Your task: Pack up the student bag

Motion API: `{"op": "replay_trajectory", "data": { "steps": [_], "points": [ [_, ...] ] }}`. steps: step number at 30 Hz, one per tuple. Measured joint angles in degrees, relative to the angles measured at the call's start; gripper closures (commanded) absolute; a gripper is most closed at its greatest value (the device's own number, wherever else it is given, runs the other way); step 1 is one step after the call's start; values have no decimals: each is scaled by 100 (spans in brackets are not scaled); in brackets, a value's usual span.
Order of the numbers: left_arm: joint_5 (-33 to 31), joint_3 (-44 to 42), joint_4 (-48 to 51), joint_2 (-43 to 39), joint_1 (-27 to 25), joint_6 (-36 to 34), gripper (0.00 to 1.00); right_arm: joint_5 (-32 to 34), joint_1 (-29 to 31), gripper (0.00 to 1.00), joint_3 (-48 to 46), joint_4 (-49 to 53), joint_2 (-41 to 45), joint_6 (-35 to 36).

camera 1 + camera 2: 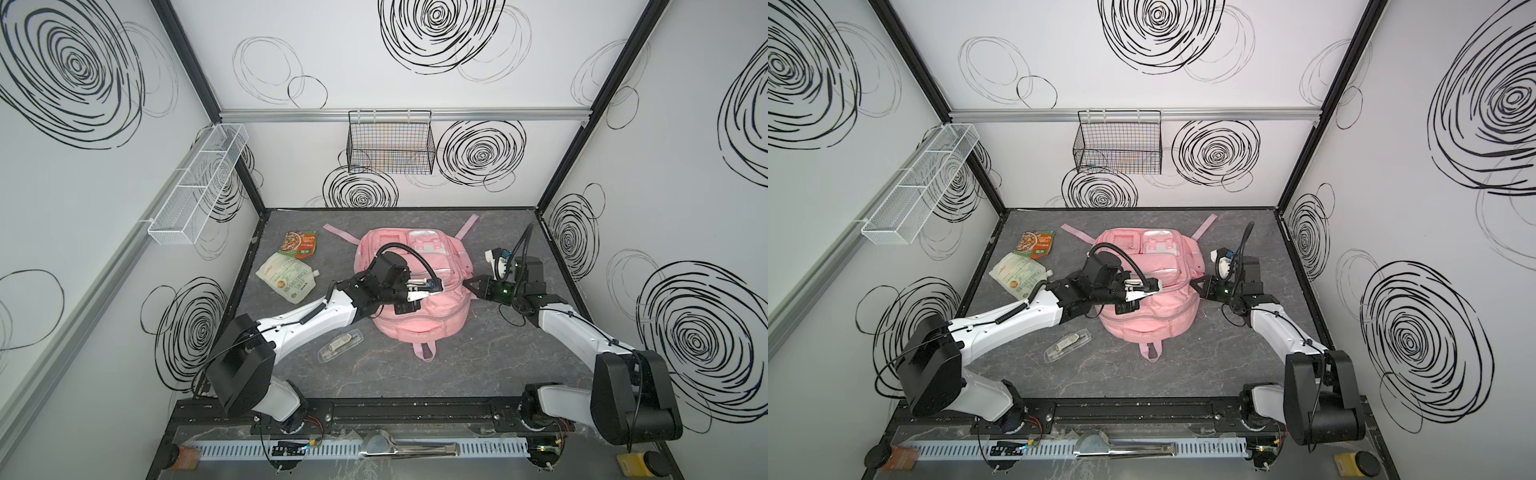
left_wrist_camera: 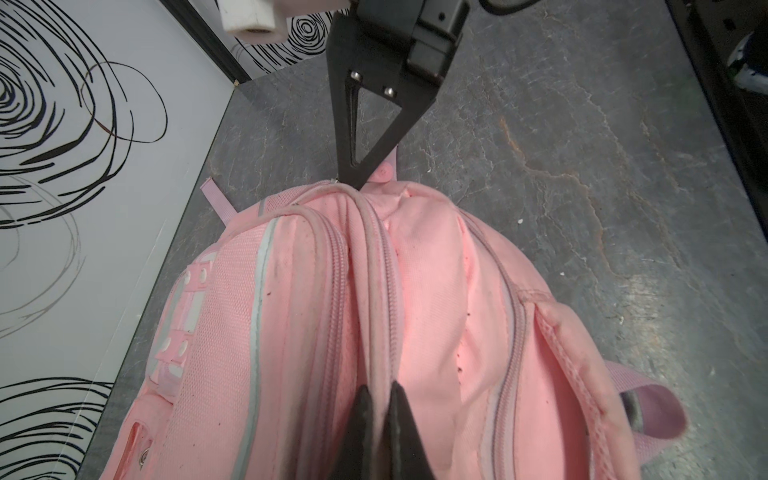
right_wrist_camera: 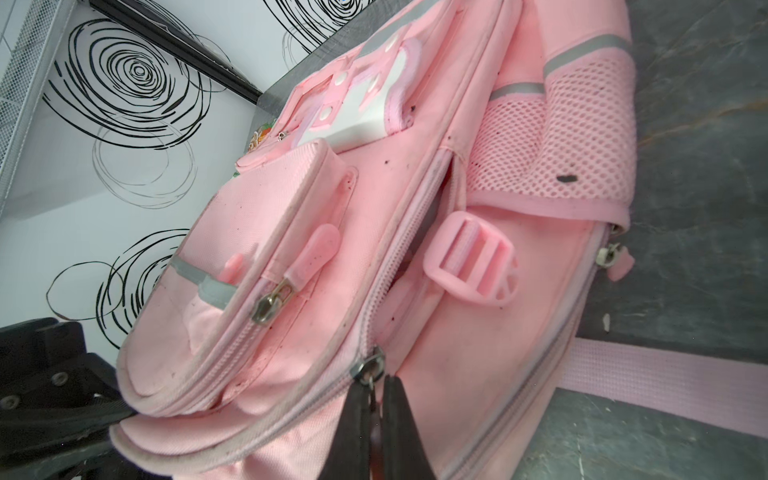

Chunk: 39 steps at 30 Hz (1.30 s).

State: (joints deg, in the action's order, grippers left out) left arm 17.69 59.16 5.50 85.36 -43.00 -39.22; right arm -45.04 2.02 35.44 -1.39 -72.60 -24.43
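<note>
Next, my right gripper lets go of the zipper pull beside the pink mesh side pocket (image 1: 457,273) (image 3: 465,158), past the pink plastic buckle.
The student bag (image 1: 419,328) (image 1: 1154,328), a pink backpack, lies flat mid-table with its front pockets facing up. My left gripper (image 1: 415,305) (image 1: 1133,307) reaches over the bag's middle. In the left wrist view it (image 2: 380,388) is shut on a raised ridge of pink piping (image 2: 374,291) beside a zipper. My right gripper (image 1: 466,285) (image 1: 1192,284) is at the bag's right edge. In the right wrist view it (image 3: 372,380) is shut on the pull hanging from a metal zipper slider (image 3: 370,365). That zipper is parted a little farther along (image 3: 436,195).
Two food pouches (image 1: 301,243) (image 1: 289,278) lie left of the bag. A clear pencil case (image 1: 340,345) lies near its front left. A black wire basket (image 1: 390,143) hangs on the back wall and a white mesh shelf (image 1: 199,183) on the left wall.
</note>
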Motion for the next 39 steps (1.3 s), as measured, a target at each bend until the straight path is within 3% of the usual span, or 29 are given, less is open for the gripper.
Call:
{"op": "replay_trajectory", "data": {
  "steps": [5, 9, 13, 18, 24, 29, 39],
  "points": [
    [243, -48, -118, -57, 55, -33, 100, -848, -835, 100, -310, -61, 44, -140],
    [577, -155, -79, -229, 345, -103, 100, -750, -1261, 100, -389, 66, 57, -170],
    [782, -251, -61, -417, 555, -168, 100, -745, -1296, 100, -396, 103, 133, -175],
    [802, -339, 439, -710, 787, -122, 100, 763, -1744, 100, -487, -212, -4, -297],
    [601, -354, 487, -765, 717, 103, 100, 1316, -1366, 100, -461, -227, -79, -426],
    [415, -354, 483, -704, 531, 243, 100, 1488, -1217, 87, -450, -223, 278, -466],
    [354, -354, 466, -586, 282, 345, 98, 1556, -675, 72, -739, -496, 1478, -409]
  ]
}}
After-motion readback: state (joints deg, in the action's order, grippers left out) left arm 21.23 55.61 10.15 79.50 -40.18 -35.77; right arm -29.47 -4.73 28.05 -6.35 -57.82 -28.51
